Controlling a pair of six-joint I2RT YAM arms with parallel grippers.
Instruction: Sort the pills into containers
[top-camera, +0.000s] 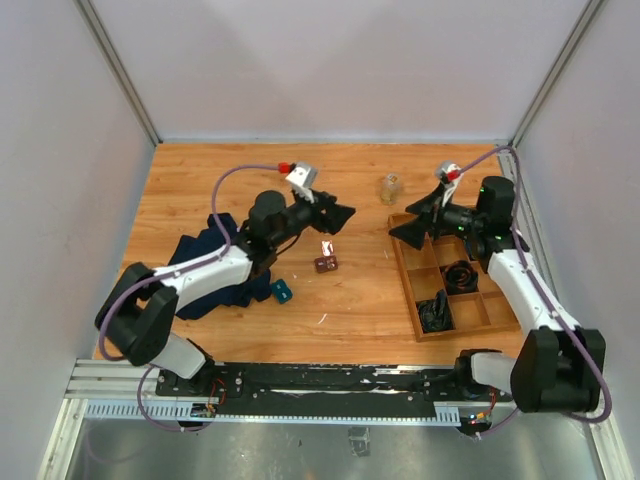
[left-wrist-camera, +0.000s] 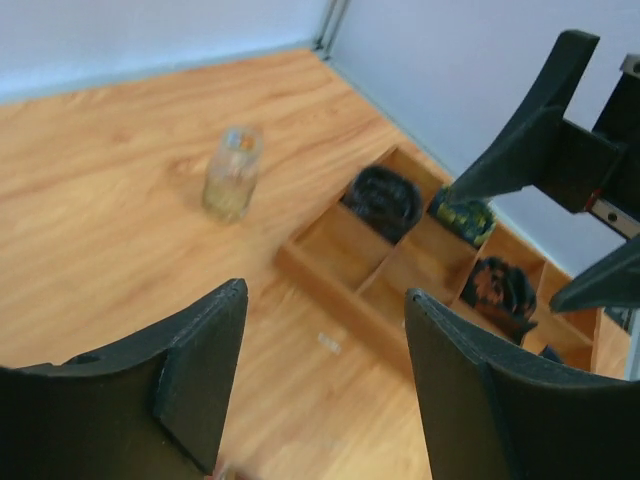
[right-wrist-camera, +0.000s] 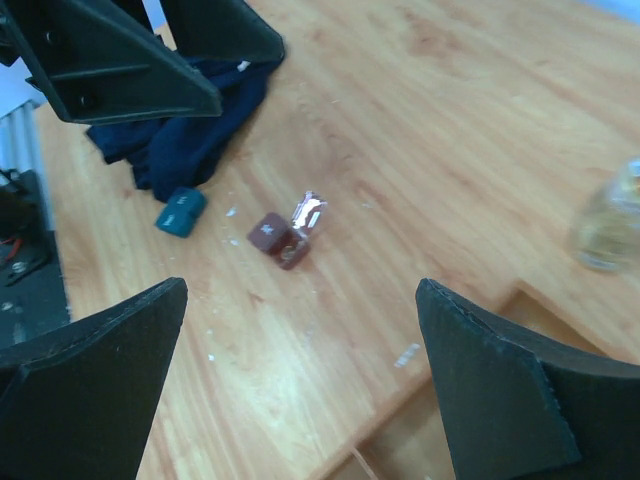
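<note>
The small reddish-brown box has an open clear lid. I should next move my right gripper to the box and close it on its open clear lid (top-camera: 327, 247) (right-wrist-camera: 308, 212).
A small reddish-brown box (top-camera: 326, 264) lies on the table's middle with its clear lid (top-camera: 326, 247) open; it shows in the right wrist view (right-wrist-camera: 277, 240) too. My left gripper (top-camera: 340, 216) is open and empty, raised just behind and left of the box. My right gripper (top-camera: 415, 227) is open and empty, over the wooden tray's far left corner. A tiny white mark (left-wrist-camera: 329, 342) is on the wood left of the tray; it also shows in the right wrist view (right-wrist-camera: 407, 355).
A wooden divided tray (top-camera: 413, 290) at the right holds dark items (top-camera: 460, 275). A clear round bottle (top-camera: 390, 187) stands behind it. A teal box (top-camera: 281, 291) lies beside a dark blue cloth (top-camera: 205, 262) at the left. White specks dot the wood.
</note>
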